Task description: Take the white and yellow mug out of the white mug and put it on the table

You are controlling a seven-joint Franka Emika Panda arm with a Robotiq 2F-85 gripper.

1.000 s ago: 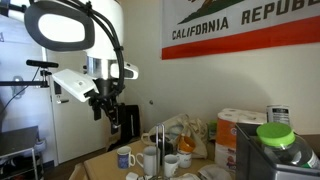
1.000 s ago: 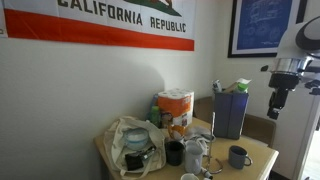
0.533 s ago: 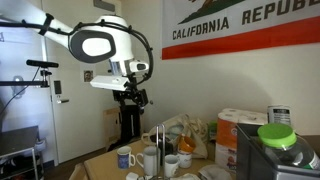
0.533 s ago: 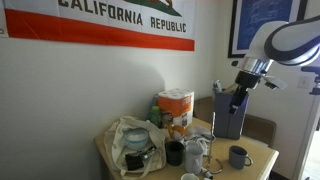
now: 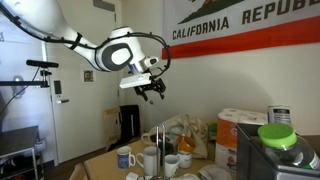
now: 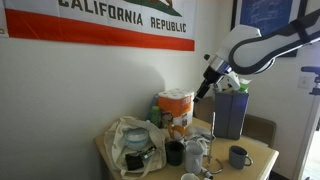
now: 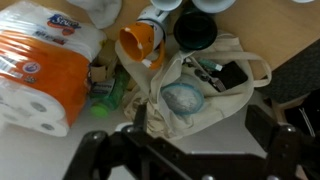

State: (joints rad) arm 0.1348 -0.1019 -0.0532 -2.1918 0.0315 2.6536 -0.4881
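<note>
I will close my gripper on the rim (image 5: 181, 141) (image 7: 161, 38) of the orange mug, on the side that faces the black mug.
In the wrist view a small mug with an orange inside and orange outside (image 7: 139, 39) stands near the top, between the paper-towel pack and a black mug (image 7: 195, 30). Whether it sits inside another mug I cannot tell. My gripper (image 7: 180, 150) is open and empty, its dark fingers spread wide at the bottom, high above a cloth bag (image 7: 195, 90). In both exterior views the gripper (image 5: 152, 91) (image 6: 202, 89) hangs in the air well above the cluster of mugs (image 5: 150, 158) on the wooden table (image 6: 258, 160).
An orange paper-towel pack (image 7: 40, 65) (image 6: 175, 108) stands by the wall. A blue container (image 6: 230, 112), a grey-blue mug (image 6: 238, 157), a white mug with a blue mark (image 5: 124, 157) and a green-lidded box (image 5: 275, 135) crowd the table.
The arm has swung from off to the side to over the table. The gripper now hangs high above the bag and mugs, still open and empty.
</note>
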